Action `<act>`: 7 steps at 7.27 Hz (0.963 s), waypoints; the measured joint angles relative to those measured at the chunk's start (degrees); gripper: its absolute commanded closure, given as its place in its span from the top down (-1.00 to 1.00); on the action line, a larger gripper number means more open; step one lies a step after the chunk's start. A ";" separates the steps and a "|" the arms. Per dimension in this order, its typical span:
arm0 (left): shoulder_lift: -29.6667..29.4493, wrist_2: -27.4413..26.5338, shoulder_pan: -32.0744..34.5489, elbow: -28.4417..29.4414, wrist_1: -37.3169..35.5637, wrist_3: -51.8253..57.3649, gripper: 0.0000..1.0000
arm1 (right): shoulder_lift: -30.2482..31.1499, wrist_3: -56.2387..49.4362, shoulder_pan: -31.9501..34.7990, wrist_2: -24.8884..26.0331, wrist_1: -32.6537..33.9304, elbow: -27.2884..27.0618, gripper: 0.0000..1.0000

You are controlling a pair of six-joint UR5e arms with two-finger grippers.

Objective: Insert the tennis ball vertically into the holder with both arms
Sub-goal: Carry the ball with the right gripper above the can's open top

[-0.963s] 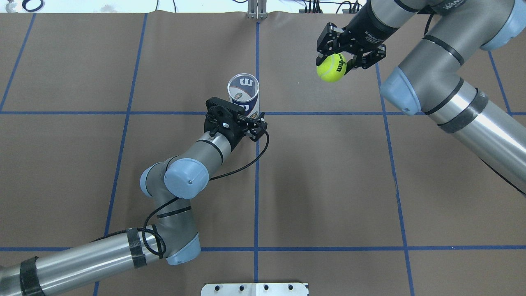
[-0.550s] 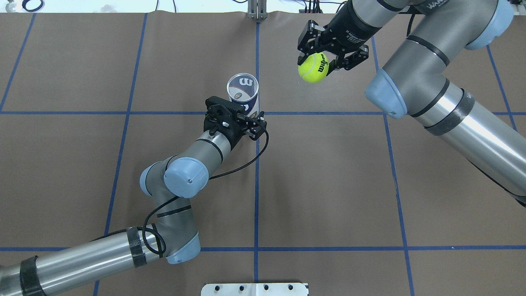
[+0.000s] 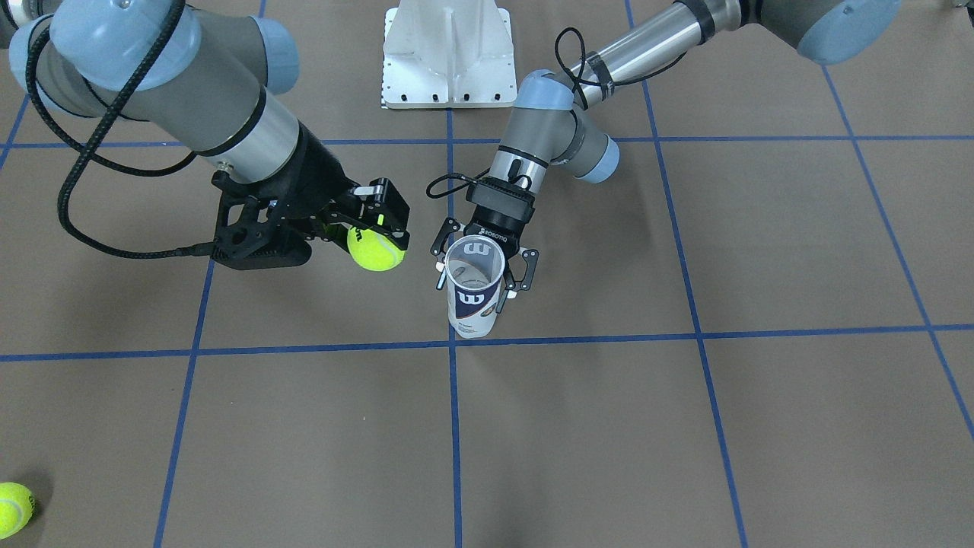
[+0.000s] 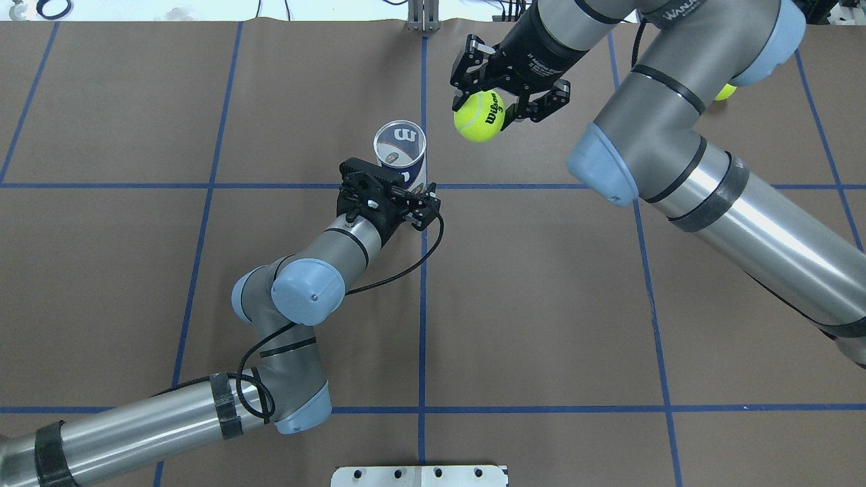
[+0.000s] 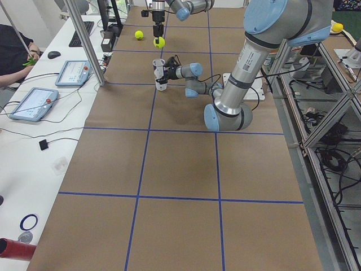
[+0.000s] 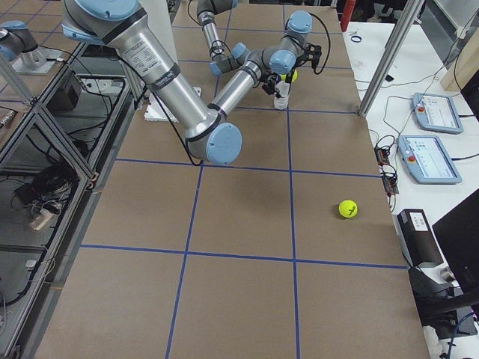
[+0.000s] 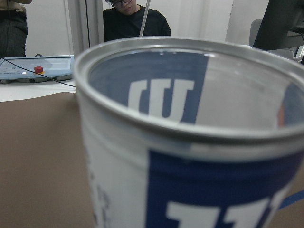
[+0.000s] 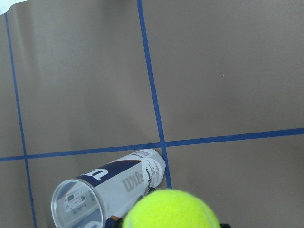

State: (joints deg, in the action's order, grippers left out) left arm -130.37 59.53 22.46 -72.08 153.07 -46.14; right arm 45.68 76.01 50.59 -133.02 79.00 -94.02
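Next, my right gripper releases the tennis ball, now held in the air to the side of the can, in the opening of the holder (image 3: 474,262) (image 8: 79,204), within the holder's rim.
The holder (image 4: 400,144) is a clear can with a navy-and-white label. It stands upright with its open silver rim up, also seen in the front view (image 3: 473,293) and filling the left wrist view (image 7: 190,128). My left gripper (image 4: 406,182) is shut on its lower body, one finger on each side (image 3: 440,262). My right gripper (image 4: 484,108) is shut on a yellow-green tennis ball (image 4: 479,116) and holds it in the air, above and to the right of the can's mouth (image 3: 375,250). The right wrist view shows the ball (image 8: 171,210) beside the holder (image 8: 109,192).
A loose tennis ball (image 3: 14,508) lies far off on the right arm's side of the table, also seen in the right view (image 6: 346,209). The white pedestal (image 3: 445,53) stands at the robot's base. Blue tape lines cross the brown table cover.
My right gripper has carried the tennis ball leftward, closer to the holder's mouth. The left arm and the holder have not moved.
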 measured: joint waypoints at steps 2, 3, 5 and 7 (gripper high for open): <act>-0.03 -0.02 0.03 0.01 0.03 0.00 0.67 | -1.62 1.47 -1.45 1.33 0.01 0.18 -1.00; -0.01 -0.03 0.07 0.01 0.03 0.00 0.67 | -2.72 2.39 -2.89 3.23 0.01 0.44 -1.00; 0.02 -0.03 0.21 0.01 0.03 0.00 0.67 | -3.87 3.39 -5.15 6.83 0.01 1.02 -1.00; 0.09 -0.03 0.28 0.01 0.09 0.00 0.67 | -6.38 3.52 -5.67 8.23 -0.03 3.65 -1.00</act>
State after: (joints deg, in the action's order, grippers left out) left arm -130.28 59.50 22.74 -72.07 153.16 -46.14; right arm 39.30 79.53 44.93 -124.79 78.97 -90.37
